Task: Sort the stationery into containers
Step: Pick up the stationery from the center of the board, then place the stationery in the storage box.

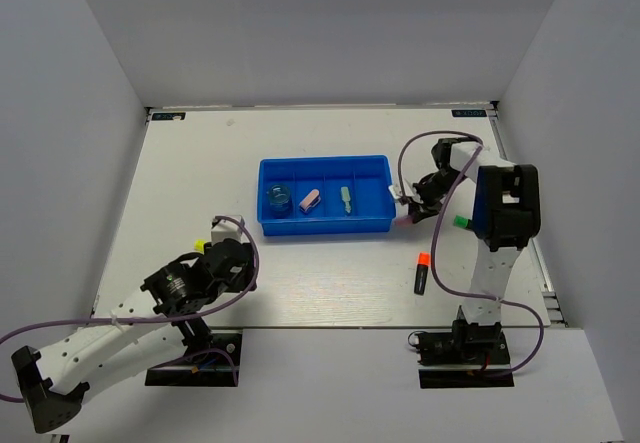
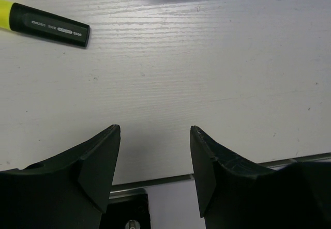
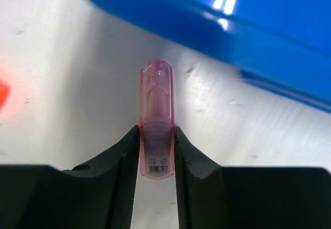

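Note:
My right gripper will release the translucent pink tube beside the green tube (image 1: 335,197) in the same compartment of the blue tray.
My right gripper (image 3: 157,129) is shut on a translucent pink tube (image 3: 156,92), both pads pressed against its sides, just off the table beside the blue tray's (image 3: 243,37) right end. From above, that gripper (image 1: 408,212) sits at the tray's (image 1: 325,230) front right corner. In the tray lie a blue roll (image 1: 278,200), a pink tube (image 1: 309,201) and a green tube (image 1: 346,199), each in its own compartment. My left gripper (image 2: 155,132) is open and holds nothing, low over the table near a yellow-capped black marker (image 2: 49,26).
An orange-capped black marker (image 1: 421,274) lies on the table in front of the right arm. Something green (image 1: 461,222) shows beside the right arm's blue link. Grey walls enclose the table on three sides. The near table edge shows under my left fingers (image 2: 101,164).

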Motion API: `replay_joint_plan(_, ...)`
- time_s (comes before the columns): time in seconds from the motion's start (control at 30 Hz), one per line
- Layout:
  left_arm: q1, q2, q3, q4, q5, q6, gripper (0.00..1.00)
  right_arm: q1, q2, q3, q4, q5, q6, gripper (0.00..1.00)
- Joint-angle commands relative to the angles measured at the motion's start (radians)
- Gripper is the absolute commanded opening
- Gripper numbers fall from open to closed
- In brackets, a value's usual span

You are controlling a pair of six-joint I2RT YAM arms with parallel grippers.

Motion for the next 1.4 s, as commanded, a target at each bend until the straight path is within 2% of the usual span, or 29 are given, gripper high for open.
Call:
replay_joint_plan(0.0,-0.005,0.001,0.004,-0.015,-0.076,-0.038,0.67,-0.014,-0.029,-0.112,0.006,0.156,-0.444,0.02)
replay_joint_plan(0.17,0.029,0.047,0.021,-0.011,-0.131,-0.1,0.7,-0.02,-0.147,-0.199,0.015,0.119,-0.335,0.0)
replay_joint_plan(0.3,0.144,0.117,0.021,0.069,-0.081,-0.117,0.71,-0.02,-0.337,-0.281,0.04,0.052,-0.141,0.0)
replay_joint_plan(0.33,0.169,0.125,0.023,0.08,-0.034,-0.121,0.71,-0.02,-0.388,-0.311,0.041,0.035,-0.092,0.0)
replay_joint_plan(0.37,0.248,0.135,0.02,0.092,0.016,-0.138,0.71,-0.02,-0.414,-0.319,0.073,0.03,-0.049,0.0)
replay_joint_plan(0.43,0.303,0.16,0.018,0.131,0.13,-0.156,0.71,-0.014,-0.506,-0.328,0.106,0.009,0.16,0.0)
replay_joint_plan(0.47,0.383,0.168,0.016,0.146,0.161,-0.155,0.71,-0.017,-0.525,-0.322,0.1,-0.011,0.201,0.0)
replay_joint_plan(0.53,0.425,0.182,0.006,0.195,0.242,-0.158,0.71,-0.017,-0.592,-0.293,0.072,-0.027,0.327,0.0)
replay_joint_plan(0.6,0.504,0.192,0.004,0.221,0.271,-0.164,0.71,-0.014,-0.64,-0.278,0.028,-0.054,0.358,0.0)
replay_joint_plan(0.63,0.541,0.2,0.001,0.233,0.33,-0.17,0.71,-0.011,-0.67,-0.269,0.029,-0.068,0.375,0.0)
replay_joint_plan(0.67,0.561,0.203,0.003,0.247,0.341,-0.175,0.71,-0.006,-0.684,-0.259,0.026,-0.132,0.468,0.0)
replay_joint_plan(0.7,0.615,0.223,0.007,0.247,0.352,-0.192,0.71,0.0,-0.706,-0.247,0.029,-0.163,0.495,0.0)
replay_joint_plan(0.77,0.643,0.244,0.015,0.259,0.395,-0.204,0.74,0.027,-0.724,-0.221,0.1,-0.24,0.722,0.0)
replay_joint_plan(0.8,0.661,0.275,0.019,0.266,0.399,-0.224,0.74,0.041,-0.721,-0.213,0.124,-0.24,0.778,0.0)
replay_joint_plan(0.83,0.689,0.286,0.029,0.266,0.412,-0.239,0.74,0.091,-0.718,-0.203,0.223,-0.232,0.932,0.0)
replay_joint_plan(0.9,0.709,0.326,0.036,0.267,0.415,-0.265,0.74,0.151,-0.669,-0.157,0.283,-0.184,1.213,0.0)
replay_joint_plan(0.97,0.712,0.34,0.049,0.264,0.403,-0.288,0.75,0.213,-0.627,-0.128,0.415,-0.133,1.365,0.0)
replay_joint_plan(1.0,0.715,0.353,0.049,0.272,0.395,-0.299,0.75,0.253,-0.59,-0.106,0.449,-0.049,1.574,0.0)
replay_joint_plan(1.07,0.718,0.356,0.047,0.27,0.377,-0.318,0.75,0.328,-0.524,-0.045,0.492,0.045,1.678,0.0)
replay_joint_plan(1.1,0.721,0.358,0.049,0.266,0.373,-0.318,0.75,0.342,-0.472,0.027,0.5,0.092,1.823,0.0)
replay_joint_plan(1.2,0.735,0.36,0.053,0.257,0.326,-0.333,0.76,0.386,-0.32,0.142,0.494,0.191,2.031,0.0)
replay_joint_plan(1.23,0.741,0.36,0.053,0.256,0.321,-0.333,0.76,0.394,-0.298,0.162,0.492,0.268,2.087,0.0)
replay_joint_plan(1.37,0.773,0.379,0.055,0.238,0.307,-0.322,0.76,0.429,-0.198,0.26,0.48,0.413,2.211,0.0)
